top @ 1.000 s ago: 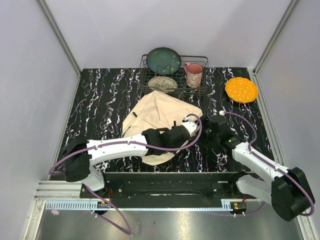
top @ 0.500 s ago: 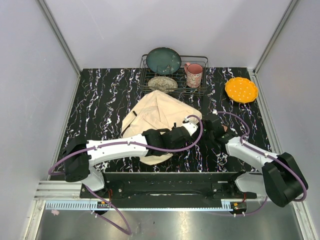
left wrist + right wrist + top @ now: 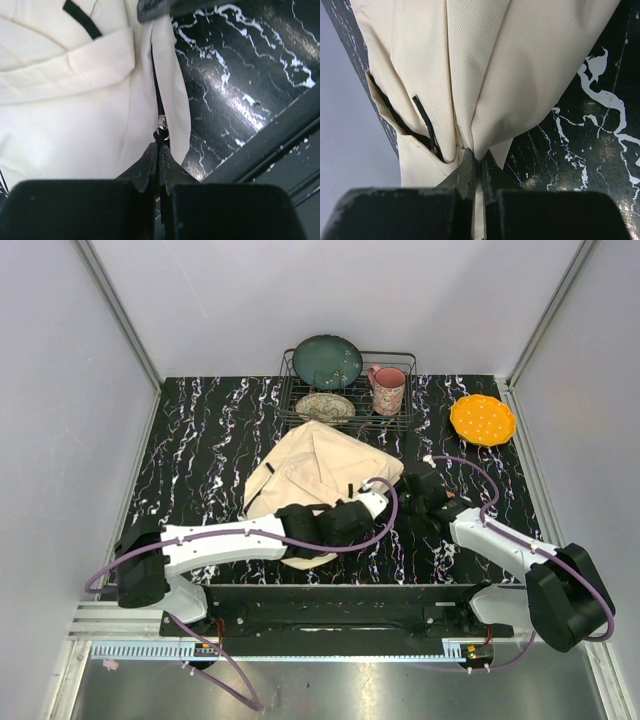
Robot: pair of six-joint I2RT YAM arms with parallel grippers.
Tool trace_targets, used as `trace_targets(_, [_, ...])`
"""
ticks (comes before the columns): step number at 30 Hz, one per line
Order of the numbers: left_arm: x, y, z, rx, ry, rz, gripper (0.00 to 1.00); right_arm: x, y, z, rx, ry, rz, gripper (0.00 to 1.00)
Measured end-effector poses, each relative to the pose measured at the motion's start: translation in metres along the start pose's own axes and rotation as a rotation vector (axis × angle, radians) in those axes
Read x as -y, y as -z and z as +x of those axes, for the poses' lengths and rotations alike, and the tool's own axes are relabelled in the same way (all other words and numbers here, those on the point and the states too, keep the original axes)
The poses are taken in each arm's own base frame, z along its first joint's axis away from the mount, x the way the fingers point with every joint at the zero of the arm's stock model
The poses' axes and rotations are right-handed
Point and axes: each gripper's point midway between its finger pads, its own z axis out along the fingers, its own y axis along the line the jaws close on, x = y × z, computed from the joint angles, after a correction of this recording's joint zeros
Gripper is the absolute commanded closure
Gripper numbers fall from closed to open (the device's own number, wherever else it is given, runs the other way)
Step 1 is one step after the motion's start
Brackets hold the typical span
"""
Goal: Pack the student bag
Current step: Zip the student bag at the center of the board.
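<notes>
The robot's right gripper holds a bunched fold away from the zipper pull, which anchors the bag, so the left gripper should drag the pull along the seam (image 3: 159,87) next, before the right gripper takes a new grip.
The student bag (image 3: 310,465), cream canvas with black trim, lies flat at the middle of the black marbled table. My left gripper (image 3: 378,490) reaches over its near right edge. The left wrist view shows this gripper (image 3: 160,147) shut on the black zipper pull (image 3: 161,131) at the bag's (image 3: 75,100) seam. My right gripper (image 3: 408,483) is at the bag's right corner. In the right wrist view it (image 3: 479,156) is shut on a bunched fold of the bag's canvas (image 3: 520,65). A black-lined pocket slit (image 3: 422,125) shows to the left of that fold.
A wire dish rack (image 3: 400,418) stands behind the bag with a teal plate (image 3: 327,361), a patterned plate (image 3: 325,406) and a pink mug (image 3: 388,390). An orange plate (image 3: 482,419) lies at the back right. A black rail (image 3: 270,145) runs along the near edge.
My right gripper has moved left onto the bag's right corner and gone from open to shut on the canvas. The left arm has shifted slightly left, still shut on the zipper pull.
</notes>
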Motion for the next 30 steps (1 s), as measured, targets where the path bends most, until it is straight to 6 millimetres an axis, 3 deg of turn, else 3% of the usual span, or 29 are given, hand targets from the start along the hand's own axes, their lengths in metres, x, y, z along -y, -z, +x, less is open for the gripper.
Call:
trace_targets(6, [-0.005,0.022,0.018,0.007,0.013,0.013,1.00,0.002,-0.005,-0.007,0.000,0.019,0.023,1.00])
trace_targets(11, [-0.016,0.036,0.017,0.035,0.060,-0.014,1.00,0.000,-0.010,-0.016,-0.018,0.017,0.023,1.00])
trace_targets(19, [-0.036,0.046,0.043,0.028,0.141,-0.082,1.00,-0.010,-0.017,-0.050,-0.035,0.023,-0.005,0.97])
trace_targets(23, [-0.044,0.050,0.050,0.026,0.178,-0.119,1.00,-0.014,-0.022,-0.054,-0.066,0.044,-0.018,0.51])
trace_targets(24, [-0.044,0.050,0.050,0.025,0.184,-0.124,1.00,-0.015,-0.022,-0.053,-0.075,0.047,-0.024,0.35])
trace_targets(28, [-0.046,0.051,0.056,0.005,0.205,-0.142,1.00,-0.019,-0.013,-0.054,-0.073,0.064,-0.064,0.20])
trace_targets(30, [-0.046,0.050,0.057,-0.004,0.212,-0.148,1.00,-0.021,0.006,-0.051,-0.054,0.077,-0.095,0.18])
